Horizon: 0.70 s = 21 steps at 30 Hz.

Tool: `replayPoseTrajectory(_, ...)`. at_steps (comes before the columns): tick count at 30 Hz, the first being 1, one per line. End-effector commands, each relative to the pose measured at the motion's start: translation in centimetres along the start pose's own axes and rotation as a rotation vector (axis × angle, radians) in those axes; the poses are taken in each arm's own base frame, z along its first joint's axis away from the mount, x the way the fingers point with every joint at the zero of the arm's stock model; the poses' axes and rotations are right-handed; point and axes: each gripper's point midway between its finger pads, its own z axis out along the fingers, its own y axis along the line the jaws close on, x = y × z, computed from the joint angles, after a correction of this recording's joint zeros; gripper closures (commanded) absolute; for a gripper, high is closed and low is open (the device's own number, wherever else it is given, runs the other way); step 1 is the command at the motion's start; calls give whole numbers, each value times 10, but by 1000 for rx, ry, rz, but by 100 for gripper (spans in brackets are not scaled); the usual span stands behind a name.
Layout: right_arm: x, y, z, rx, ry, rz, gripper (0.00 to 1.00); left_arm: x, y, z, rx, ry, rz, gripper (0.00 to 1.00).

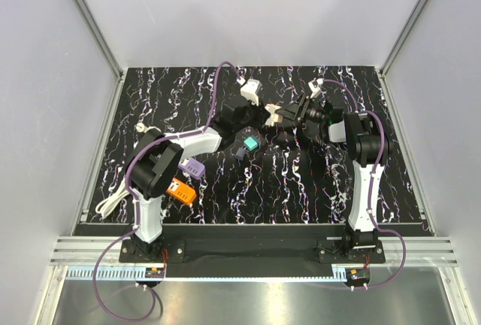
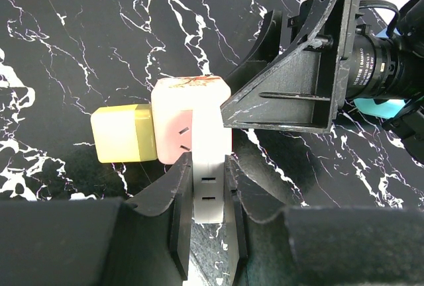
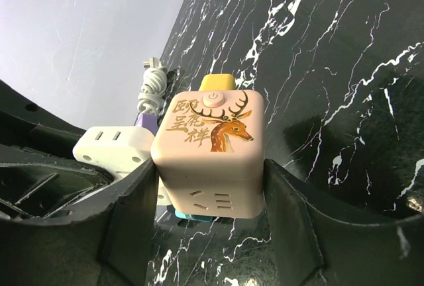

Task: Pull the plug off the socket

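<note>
The white plug block will go onto the bare table [image 1: 243,181] before the teal-faced block, released by my left gripper.
A pink cube socket [image 3: 209,147] with a deer picture is clamped between my right gripper's [image 3: 209,173] fingers, just above the table. It also shows in the left wrist view [image 2: 189,117]. A white plug block [image 2: 209,190] sits against one side of the cube, and my left gripper [image 2: 207,167] is shut on it. The block shows at the cube's left in the right wrist view [image 3: 109,143]. A yellow plug [image 2: 122,134] sits against an adjacent side of the cube. In the top view both grippers meet at mid-table, left [image 1: 254,120] and right [image 1: 272,116], and hide the cube.
A teal-faced block [image 1: 249,143] lies just in front of the grippers. A purple adapter [image 1: 193,168], an orange block [image 1: 180,189] and a coiled white cable [image 1: 109,205] lie at the left.
</note>
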Motion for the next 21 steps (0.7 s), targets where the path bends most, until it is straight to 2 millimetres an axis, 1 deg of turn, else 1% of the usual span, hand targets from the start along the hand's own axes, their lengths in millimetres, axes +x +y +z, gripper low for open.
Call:
replayPoseTrajectory(1, -11, 16, 7, -50, -12, -67, 83, -71, -33, -10, 106, -191, 14, 100)
replayPoseTrajectory(2, -15, 15, 7, -39, -22, -68, 96, -71, -35, -10, 112, -192, 11, 100)
replayPoseTrajectory(3, -15, 14, 7, -28, -24, -84, 100, -70, -35, -9, 112, -189, 11, 100)
replayPoseTrajectory(4, -12, 9, 7, -4, -14, -66, 100, -70, -34, -9, 111, -189, 10, 100)
replayPoseTrajectory(5, -18, 10, 7, 18, -29, -77, 100, -72, -36, -9, 114, -193, 7, 100)
replayPoseTrajectory(6, -18, 5, 7, 46, -29, -107, 100, -72, -35, -9, 110, -191, 5, 100)
replayPoseTrajectory(7, -13, -4, 5, 102, -4, -68, 100, -72, -36, -9, 111, -189, 4, 100)
replayPoseTrajectory(8, -19, -7, 6, 157, -18, -87, 100, -75, -36, -9, 110, -194, 1, 100)
replayPoseTrajectory(9, -17, -14, 6, 203, -7, -128, 100, -74, -35, -8, 105, -187, -2, 100)
replayPoseTrajectory(10, -14, -26, 3, 276, 12, -93, 100, -79, -36, -8, 103, -195, -5, 100)
replayPoseTrajectory(11, -13, -28, 3, 296, 22, -94, 100, -80, -36, -7, 101, -196, -8, 100)
replayPoseTrajectory(14, -10, -44, -1, 376, 38, -70, 100, -86, -38, -8, 100, -208, -11, 100)
replayPoseTrajectory(17, -9, -51, -4, 427, 36, -62, 100, -92, -38, -10, 94, -222, -12, 100)
replayPoseTrajectory(21, -8, -57, -6, 450, 33, -49, 100, -100, -36, -13, 77, -249, -18, 100)
